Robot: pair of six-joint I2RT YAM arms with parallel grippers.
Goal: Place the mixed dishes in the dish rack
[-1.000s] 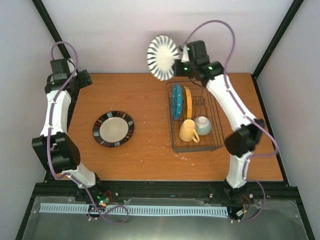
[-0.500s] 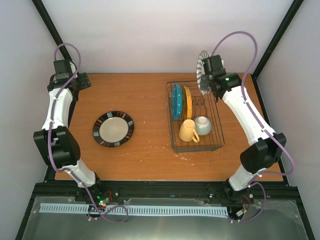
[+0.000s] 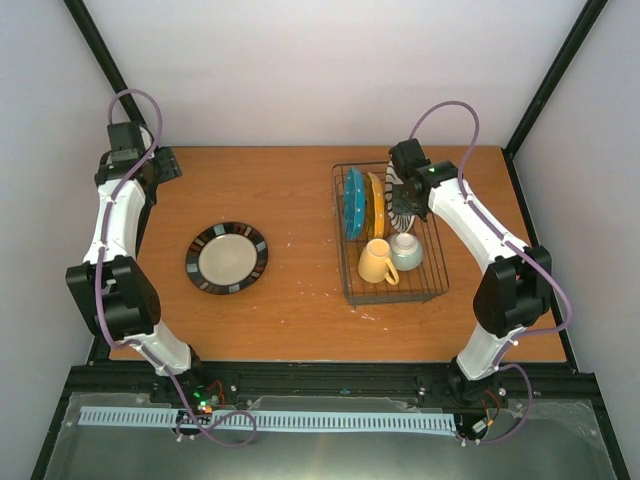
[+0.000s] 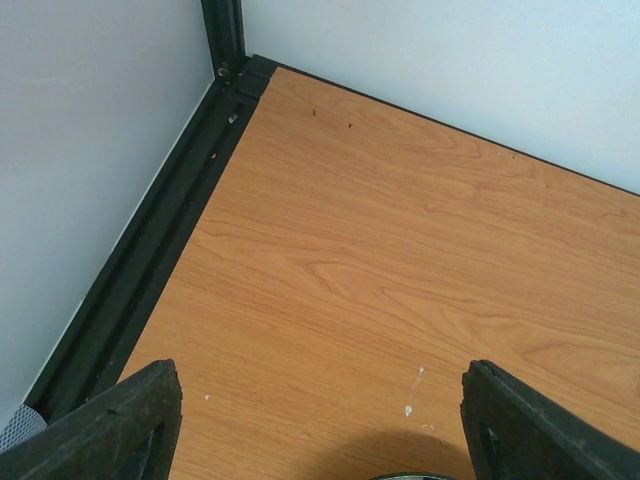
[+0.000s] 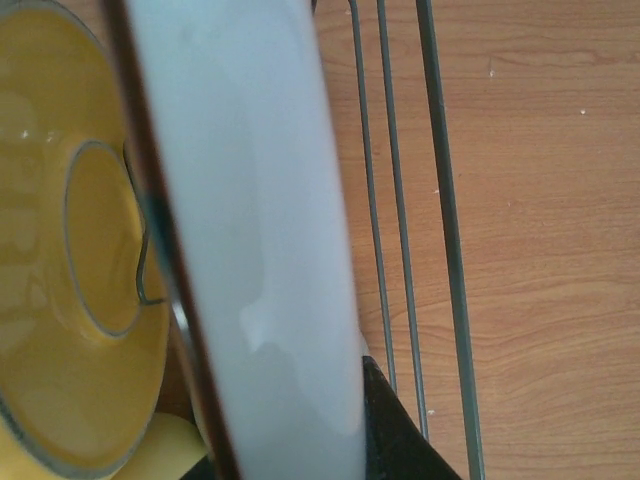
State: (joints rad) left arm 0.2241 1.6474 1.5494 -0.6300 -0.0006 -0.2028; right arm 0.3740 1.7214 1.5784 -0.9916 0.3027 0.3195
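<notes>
I should next move my left gripper to the dark-rimmed beige plate and close it on the plate's rim (image 3: 191,260), on the side farthest from the dish rack.
The dish rack (image 3: 428,285) stands right of centre. Upright in its back slots are a teal dotted plate (image 3: 353,203) and an orange dotted plate (image 3: 375,205); in front sit a pale yellow mug (image 3: 377,262) and a pale green bowl (image 3: 406,250). My right gripper (image 3: 405,188) is shut on the rim of the black-and-white striped plate (image 3: 402,207), held on edge inside the rack beside the orange plate (image 5: 70,300). Its white back (image 5: 250,230) fills the right wrist view, with one finger (image 5: 392,425) showing. The dark-rimmed beige plate (image 3: 227,257) lies flat at table left. My left gripper (image 4: 320,440) is open over bare wood.
Rack wires (image 5: 400,200) run just right of the held plate. The left arm (image 3: 120,215) reaches to the table's back left corner, where a black frame rail (image 4: 150,250) meets the wall. Walls close in the table on three sides.
My right arm has swung the striped plate from high behind the rack down into it, turning it on edge next to the orange plate. The left arm has hardly moved.
</notes>
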